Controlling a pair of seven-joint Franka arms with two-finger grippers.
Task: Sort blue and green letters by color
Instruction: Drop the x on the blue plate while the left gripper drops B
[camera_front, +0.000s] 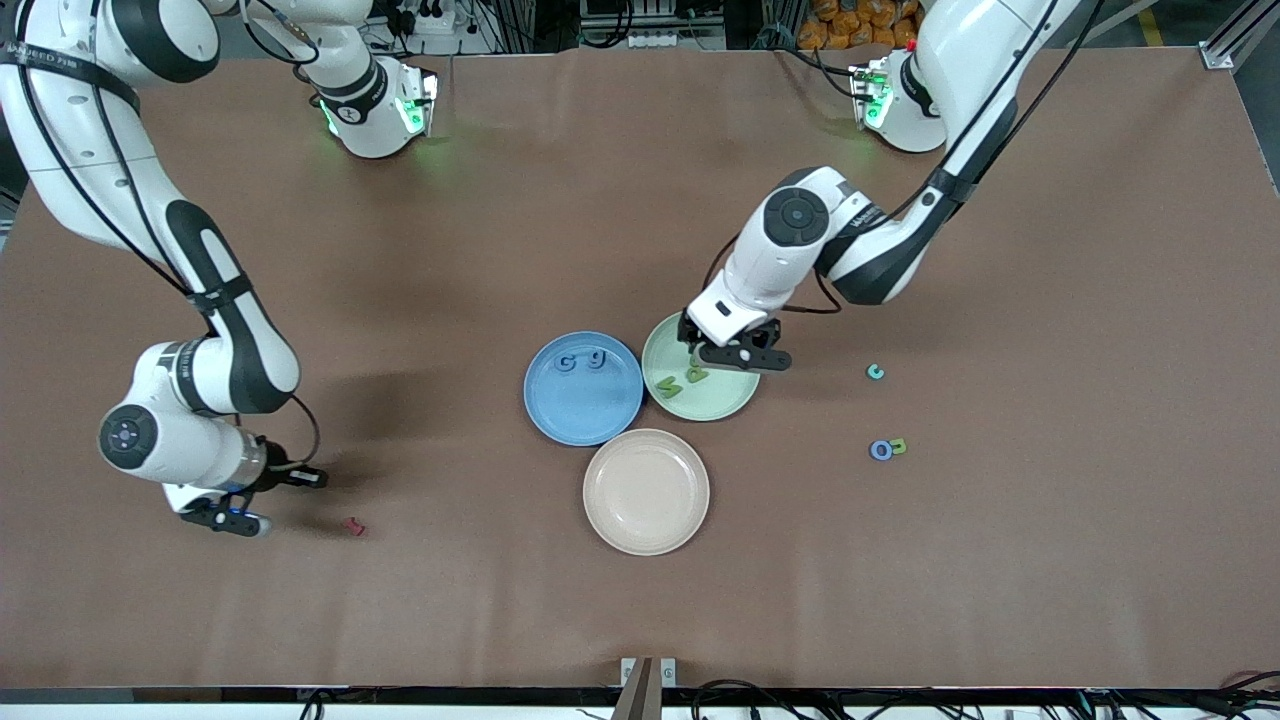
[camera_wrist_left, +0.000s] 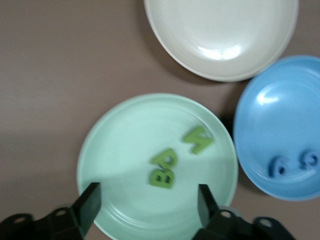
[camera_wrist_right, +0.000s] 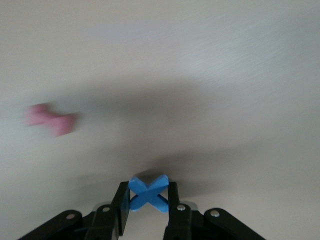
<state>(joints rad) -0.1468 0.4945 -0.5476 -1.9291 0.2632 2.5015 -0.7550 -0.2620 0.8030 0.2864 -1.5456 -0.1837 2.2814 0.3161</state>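
Note:
I should release the blue X, now held low over the table, from my right gripper on the blue plate (camera_front: 609, 378) beside its letters, toward the green plate.
My right gripper (camera_front: 272, 500) is low over the table at the right arm's end, shut on a blue X-shaped letter (camera_wrist_right: 148, 189). My left gripper (camera_front: 738, 352) hangs open over the green plate (camera_front: 722, 402), nothing between its fingers (camera_wrist_left: 90, 200). Green letters lie in that plate: a B (camera_wrist_left: 162, 176), an A-like letter and an N-like shape (camera_wrist_left: 197, 140). Two blue letters (camera_front: 568, 362) (camera_front: 597, 358) lie in the blue plate (camera_front: 583, 410). Toward the left arm's end, a teal-blue C (camera_front: 875, 372), a blue O (camera_front: 881, 450) and a green letter (camera_front: 898, 446) lie loose on the table.
A beige plate (camera_front: 646, 490) holding nothing sits nearer the front camera than the two coloured plates, touching only the blue one. A tiny red letter (camera_front: 353, 526) lies on the brown table beside the right gripper.

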